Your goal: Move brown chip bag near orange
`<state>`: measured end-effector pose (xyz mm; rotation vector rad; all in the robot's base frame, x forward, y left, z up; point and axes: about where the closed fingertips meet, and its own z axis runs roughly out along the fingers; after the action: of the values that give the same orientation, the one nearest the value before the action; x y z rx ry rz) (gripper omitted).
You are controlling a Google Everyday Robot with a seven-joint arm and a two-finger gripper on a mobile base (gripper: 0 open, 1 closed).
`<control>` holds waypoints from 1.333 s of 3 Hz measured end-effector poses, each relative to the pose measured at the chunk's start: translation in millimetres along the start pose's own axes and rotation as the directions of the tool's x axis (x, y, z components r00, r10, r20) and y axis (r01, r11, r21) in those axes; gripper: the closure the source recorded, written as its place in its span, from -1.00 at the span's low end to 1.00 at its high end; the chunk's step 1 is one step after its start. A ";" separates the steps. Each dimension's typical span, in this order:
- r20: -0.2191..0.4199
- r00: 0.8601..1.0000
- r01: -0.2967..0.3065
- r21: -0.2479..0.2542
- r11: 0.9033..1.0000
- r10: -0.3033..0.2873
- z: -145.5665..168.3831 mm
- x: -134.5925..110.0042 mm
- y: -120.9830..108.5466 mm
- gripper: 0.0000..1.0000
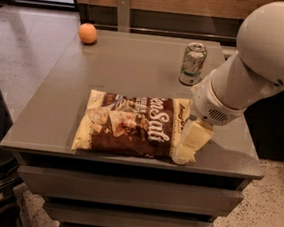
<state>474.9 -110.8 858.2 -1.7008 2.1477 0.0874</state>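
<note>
Next, my gripper comes to close on the brown chip bag's end (170, 140) that lies beside its white script, by the front edge of the table.
The brown chip bag (133, 124) lies flat on the grey table (131, 67), near its front edge. It has a dark brown middle, cream-yellow ends and white script. The orange (88, 33) sits at the table's far left corner, well away from the bag. My gripper (189, 146) hangs from the white arm that comes in from the right. It is over the right end of the bag, low above the table and covering that end.
A silver-green soda can (192, 63) stands upright behind the bag's right end, close to my arm. The table's front edge runs just below the bag. The floor lies to the left and right of the table.
</note>
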 end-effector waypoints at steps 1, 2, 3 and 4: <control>0.077 0.997 0.032 -0.073 0.997 -0.026 24.4 -24.2 13.6 -1.00; 0.116 0.992 0.064 -0.106 0.992 -0.052 33.3 -45.4 30.7 -1.00; 0.105 0.989 0.110 -0.073 0.991 -0.102 27.1 -71.0 47.9 -1.00; 0.105 0.989 0.110 -0.073 0.991 -0.102 27.0 -71.1 47.9 -1.00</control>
<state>449.7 -25.1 848.5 -1.8111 2.0014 0.2256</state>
